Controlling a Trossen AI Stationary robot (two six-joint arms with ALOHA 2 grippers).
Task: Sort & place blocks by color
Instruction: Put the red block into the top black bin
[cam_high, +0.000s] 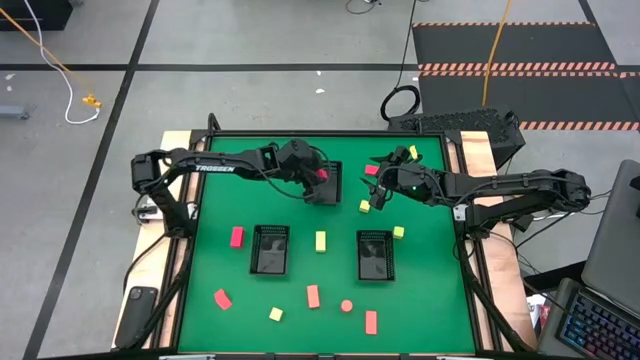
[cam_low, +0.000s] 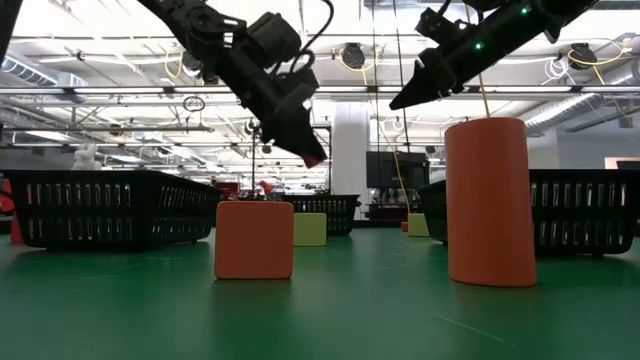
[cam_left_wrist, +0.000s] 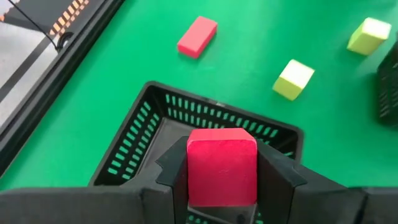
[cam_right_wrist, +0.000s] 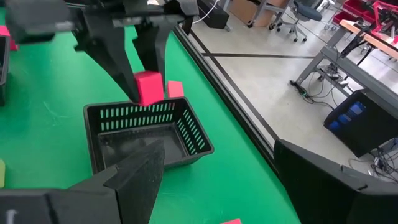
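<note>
Next, my left gripper releases the pink-red block, now just above the tray's rim, inside the far black tray (cam_high: 330, 193) (cam_left_wrist: 250, 157), toward the near end of that tray.
My left gripper (cam_high: 320, 178) is shut on a pink-red block (cam_left_wrist: 222, 165) and hangs over the far black tray (cam_high: 330, 190). The right wrist view shows that block (cam_right_wrist: 148, 87) just above the tray's rim (cam_right_wrist: 134, 112). My right gripper (cam_high: 383, 190) is open, raised to the right of this tray and touching nothing. A pink-red bar (cam_high: 371, 170) and a yellow cube (cam_high: 365, 207) lie on the green mat near it. Other pink-red, salmon and yellow blocks (cam_high: 313, 296) are scattered toward the near edge. My left gripper pinches the pink-red block by two opposite side faces (cam_left_wrist: 193, 168), one finger (cam_left_wrist: 171, 171) on each side. The fingers slant down from above, with the block (cam_low: 313, 158) at their free ends. It is lifted clear, above the far tray.
Two more black trays (cam_high: 271, 249) (cam_high: 375, 255) stand mid-table. Around them lie a pink-red block (cam_high: 237, 237) and yellow cubes (cam_high: 321, 241) (cam_high: 398, 232). A round salmon block (cam_high: 346, 306) and a salmon bar (cam_high: 371, 322) lie near the front edge. In the low view a salmon cube (cam_low: 254, 239) and a tall salmon block (cam_low: 490, 200) stand close by.
</note>
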